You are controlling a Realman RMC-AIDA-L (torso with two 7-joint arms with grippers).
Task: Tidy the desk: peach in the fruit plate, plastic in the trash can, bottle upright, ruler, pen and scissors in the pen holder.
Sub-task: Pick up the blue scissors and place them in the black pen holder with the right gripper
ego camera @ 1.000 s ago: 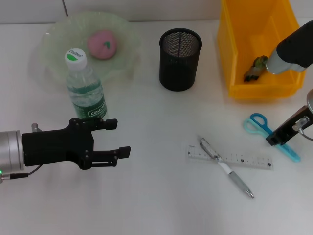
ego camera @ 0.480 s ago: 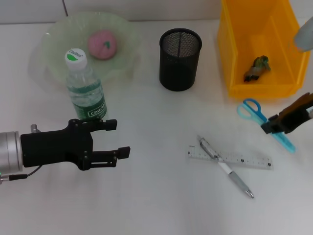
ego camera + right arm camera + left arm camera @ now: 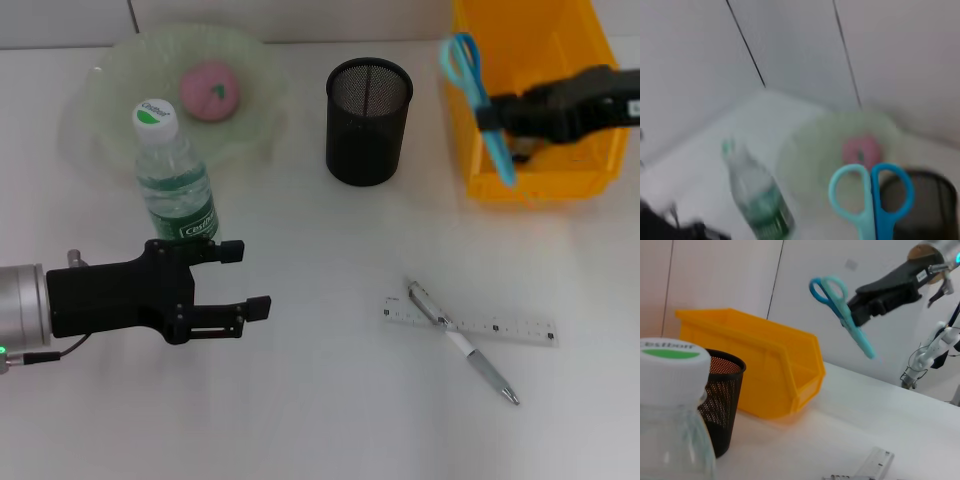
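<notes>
My right gripper is going to let go of the blue scissors inside the black mesh pen holder (image 3: 365, 110) (image 3: 922, 202), between the fruit plate and trash bin.
My right gripper (image 3: 497, 115) is shut on the blue scissors (image 3: 477, 100) and holds them in the air over the yellow trash bin (image 3: 480, 150), to the right of the black mesh pen holder (image 3: 368, 120). The scissors also show in the left wrist view (image 3: 842, 315) and the right wrist view (image 3: 872, 200). The pen (image 3: 462, 342) lies across the clear ruler (image 3: 470, 322) on the table. The bottle (image 3: 174, 180) stands upright. The pink peach (image 3: 208, 90) lies in the green fruit plate (image 3: 120, 70). My left gripper (image 3: 250, 280) is open and empty, just in front of the bottle.
The trash bin stands at the back right, its contents hidden behind my right gripper. The pen holder also shows in the left wrist view (image 3: 722, 405), next to the bottle cap (image 3: 672, 357).
My right gripper has lifted the scissors off the table and carried them up and left, over the trash bin's left side. The left arm has barely moved.
</notes>
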